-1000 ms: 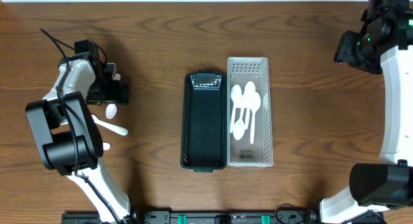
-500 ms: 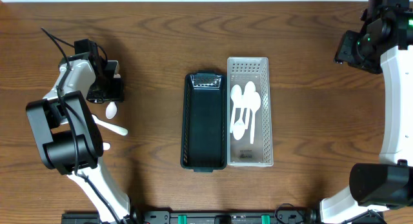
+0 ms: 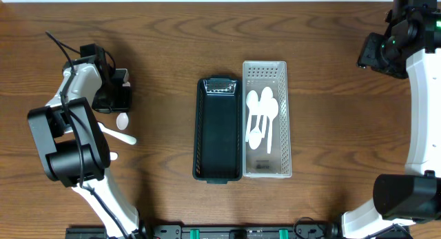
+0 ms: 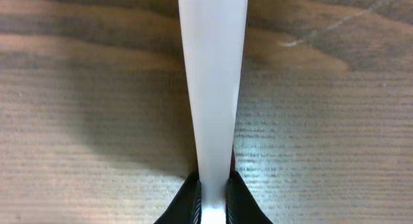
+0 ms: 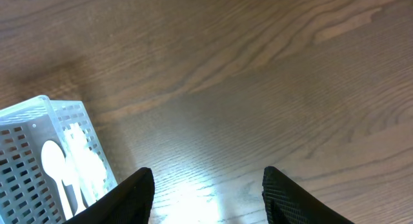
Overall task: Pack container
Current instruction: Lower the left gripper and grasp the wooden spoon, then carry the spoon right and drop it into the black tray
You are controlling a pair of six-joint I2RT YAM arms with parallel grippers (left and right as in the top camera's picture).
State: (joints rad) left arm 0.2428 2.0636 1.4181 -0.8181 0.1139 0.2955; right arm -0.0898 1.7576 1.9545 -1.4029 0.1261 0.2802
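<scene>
The robot's left gripper needs to let go of the white plastic spoon, now held over the wood, in the middle of the dark empty tray (image 3: 212, 122).
My left gripper (image 3: 116, 96) at the table's left is shut on the handle of a white plastic spoon (image 3: 122, 120), whose bowl shows just below the fingers. In the left wrist view the handle (image 4: 213, 88) runs straight up from between the pinched jaws of the gripper (image 4: 213, 201), over the wood. A white slotted container (image 3: 267, 77) at the centre holds several white spoons (image 3: 262, 118). A dark empty tray (image 3: 219, 129) lies against its left side. My right gripper (image 5: 208, 198) hangs open and empty at the far right (image 3: 380, 54), above bare table.
A white fork (image 3: 118, 135) lies on the table just below the held spoon. The white container's corner (image 5: 45, 153) shows at the left of the right wrist view. The table's far edge runs along the top.
My left gripper has gone from wide open to shut on the spoon's handle, and the spoon's bowl has shifted slightly. The right arm has stayed still.
</scene>
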